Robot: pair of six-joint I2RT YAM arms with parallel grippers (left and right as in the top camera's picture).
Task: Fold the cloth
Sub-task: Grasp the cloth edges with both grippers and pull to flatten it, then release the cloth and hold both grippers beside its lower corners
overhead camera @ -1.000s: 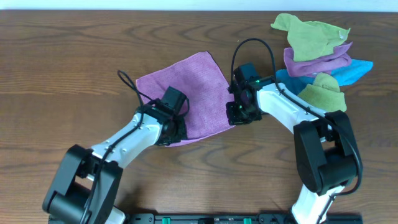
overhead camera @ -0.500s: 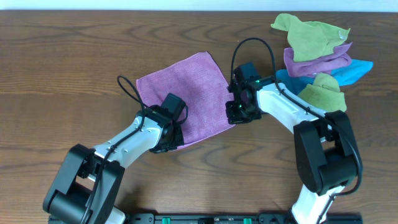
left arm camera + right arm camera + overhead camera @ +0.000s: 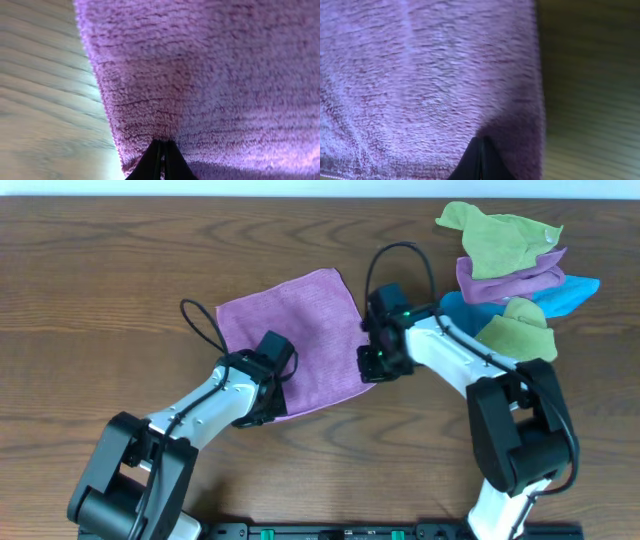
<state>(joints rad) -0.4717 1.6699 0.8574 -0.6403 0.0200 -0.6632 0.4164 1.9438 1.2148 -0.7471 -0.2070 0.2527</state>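
Note:
The purple cloth lies tilted under the robot's closed fingertips, so the robot should turn it square, and then the right gripper will open and take the cloth's near corner (image 3: 371,387).
The purple cloth (image 3: 300,330) lies spread on the wooden table, tilted, near the middle. My left gripper (image 3: 268,405) is shut on the cloth's near left corner; the left wrist view shows its black fingertips (image 3: 161,150) pinched together on the cloth (image 3: 215,75) beside its edge. My right gripper (image 3: 372,370) is shut on the cloth's near right corner; the right wrist view shows its closed fingertips (image 3: 479,150) on the cloth (image 3: 430,70) near its right edge. The white tag is not visible.
A pile of other cloths (image 3: 510,275) in green, purple and blue lies at the back right. Bare wooden table (image 3: 100,300) surrounds the cloth on the left and front.
Both grippers have shifted slightly left and towards the near side of the table, dragging the cloth's near edge with them. The cloth's near corners now sit a little further left.

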